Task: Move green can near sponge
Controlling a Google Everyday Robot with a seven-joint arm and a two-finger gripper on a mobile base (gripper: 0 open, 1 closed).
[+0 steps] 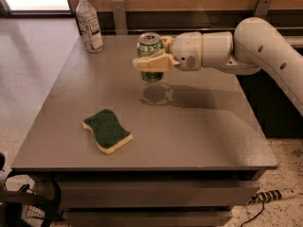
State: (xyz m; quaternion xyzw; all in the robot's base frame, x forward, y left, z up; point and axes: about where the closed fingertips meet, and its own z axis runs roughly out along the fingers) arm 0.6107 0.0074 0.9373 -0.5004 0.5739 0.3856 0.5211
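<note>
I need to use my gripper to set the green can upright on the grey table (151, 123) next to the sponge, on the side of my white arm.
The green can (151, 45) has a silver top and is held above the grey table (199, 126), its shadow on the surface below it. My gripper (150, 60) reaches in from the right on a white arm and is shut on the can, its pale fingers (152, 63) across the can's side. The sponge (107, 130), dark green over yellow with wavy edges, lies flat on the table near the front left, below and left of the can.
A clear plastic bottle (89, 23) with a white cap stands at the table's far left corner. A wooden wall with metal brackets runs behind the table. A power strip (274, 196) and cables lie on the floor at the front right.
</note>
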